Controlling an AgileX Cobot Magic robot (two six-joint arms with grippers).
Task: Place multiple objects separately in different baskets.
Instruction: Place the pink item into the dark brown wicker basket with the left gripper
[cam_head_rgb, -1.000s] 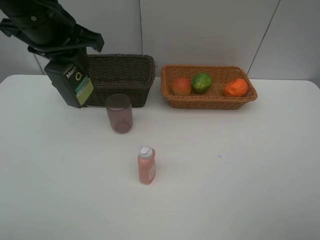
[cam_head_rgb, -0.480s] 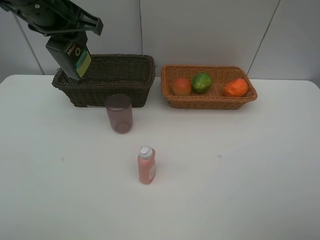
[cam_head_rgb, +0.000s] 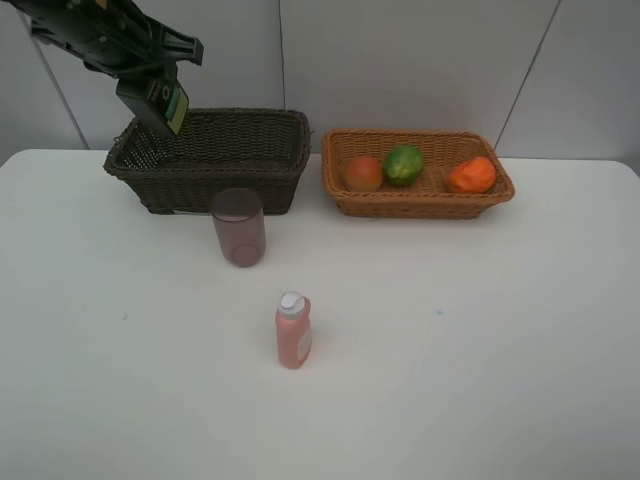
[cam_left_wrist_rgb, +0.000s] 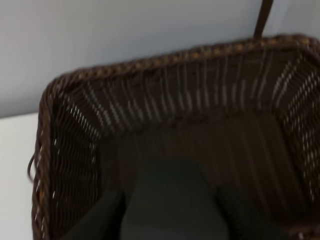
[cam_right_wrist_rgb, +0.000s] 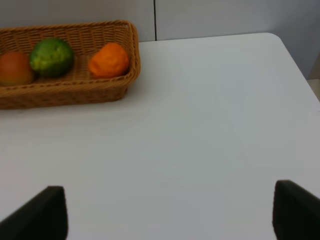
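Note:
My left gripper should set the dark green pump bottle, now tilted above the dark brown basket, down in the dark brown basket's end (cam_head_rgb: 182, 146) (cam_left_wrist_rgb: 135, 167) away from the peach.
My left gripper (cam_head_rgb: 148, 82) is shut on the dark green pump bottle (cam_head_rgb: 160, 104) and holds it tilted above the left end of the dark brown basket (cam_head_rgb: 225, 178). In the left wrist view the bottle (cam_left_wrist_rgb: 172, 200) sits between the fingers, over the basket's inside (cam_left_wrist_rgb: 70, 135). The light basket (cam_head_rgb: 420, 206) holds the peach (cam_head_rgb: 364, 173), the green fruit (cam_head_rgb: 404, 165) and the orange (cam_head_rgb: 472, 175). On the table stand the mauve cup (cam_head_rgb: 239, 227) and the pink bottle (cam_head_rgb: 293, 331). My right gripper (cam_right_wrist_rgb: 170, 212) is open over bare table, with nothing between its fingers (cam_right_wrist_rgb: 42, 212).
The white table (cam_head_rgb: 480, 340) runs to a wall behind the baskets. In the right wrist view the light basket (cam_right_wrist_rgb: 65, 95) with the orange (cam_right_wrist_rgb: 108, 60) lies ahead, and the table's edge (cam_right_wrist_rgb: 300, 70) is off to one side.
The left arm has carried the green bottle from beside the dark basket's left front corner, level and back over the basket's left end. It is now more tilted.

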